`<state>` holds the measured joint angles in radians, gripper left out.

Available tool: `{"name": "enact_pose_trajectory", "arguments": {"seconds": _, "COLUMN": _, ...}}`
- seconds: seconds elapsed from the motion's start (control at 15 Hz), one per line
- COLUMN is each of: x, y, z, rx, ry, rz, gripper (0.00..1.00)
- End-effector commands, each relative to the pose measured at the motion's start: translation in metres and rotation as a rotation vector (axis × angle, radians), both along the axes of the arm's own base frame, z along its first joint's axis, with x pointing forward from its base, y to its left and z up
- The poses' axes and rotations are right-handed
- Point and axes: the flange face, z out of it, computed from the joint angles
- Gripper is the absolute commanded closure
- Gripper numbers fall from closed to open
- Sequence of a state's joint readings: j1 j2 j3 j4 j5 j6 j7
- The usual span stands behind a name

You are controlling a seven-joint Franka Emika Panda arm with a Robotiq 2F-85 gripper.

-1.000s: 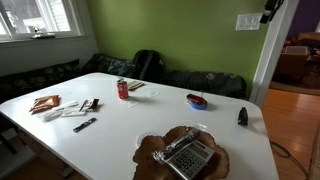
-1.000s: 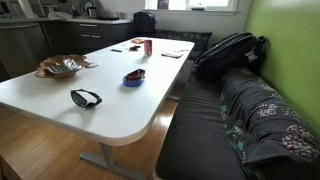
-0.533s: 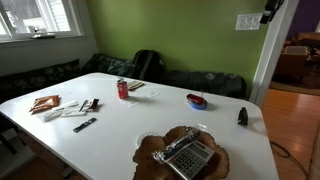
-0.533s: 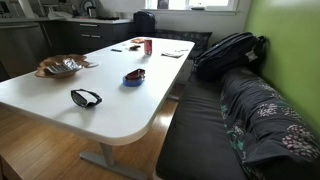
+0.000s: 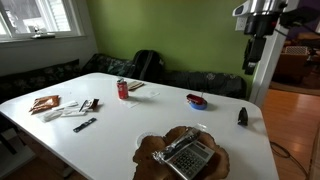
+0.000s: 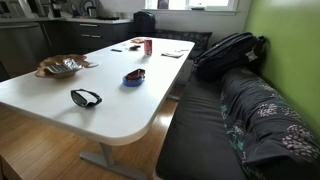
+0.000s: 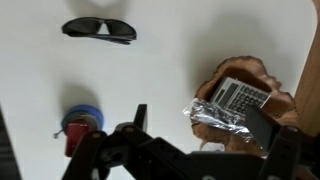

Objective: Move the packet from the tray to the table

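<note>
The robot's gripper needs to next move to the silvery packet's middle (image 5: 177, 145) (image 7: 220, 116), beside the grey keypad device on the brown tray, and close there.
The brown wavy-edged tray (image 5: 150, 150) sits at the near edge of the white table (image 5: 150, 108). It also shows in the wrist view (image 7: 262, 70) and in an exterior view (image 6: 48, 70). The slim silvery packet (image 5: 180, 144) lies on the tray beside a grey keypad device (image 5: 192, 157). In the wrist view the packet (image 7: 222, 119) lies just below the device (image 7: 238, 96). My gripper (image 5: 253, 60) hangs high above the table's far right side, open and empty. In the wrist view the gripper (image 7: 200, 125) has its jaws wide apart, well above the packet.
A red can (image 5: 123, 89), a blue-and-red dish (image 5: 197, 99) (image 7: 80, 125), a black oval object (image 5: 242, 116) (image 7: 98, 29) and several small items (image 5: 62, 108) lie on the table. A dark bench with a backpack (image 6: 228, 52) runs along the green wall.
The arm and gripper have come down into the exterior view at the top right, where only a tip showed before. Nothing on the table has moved.
</note>
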<state>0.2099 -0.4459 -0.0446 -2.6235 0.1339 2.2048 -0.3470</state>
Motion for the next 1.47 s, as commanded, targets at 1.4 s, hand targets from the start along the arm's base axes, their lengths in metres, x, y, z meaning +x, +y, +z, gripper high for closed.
{"name": "enact_pose_trajectory", "arguments": {"seconds": 1.4, "x": 0.041, "y": 0.142, "z": -0.174, "rx": -0.090, "ry": 0.148, "rz": 0.897, "gripper": 0.00}}
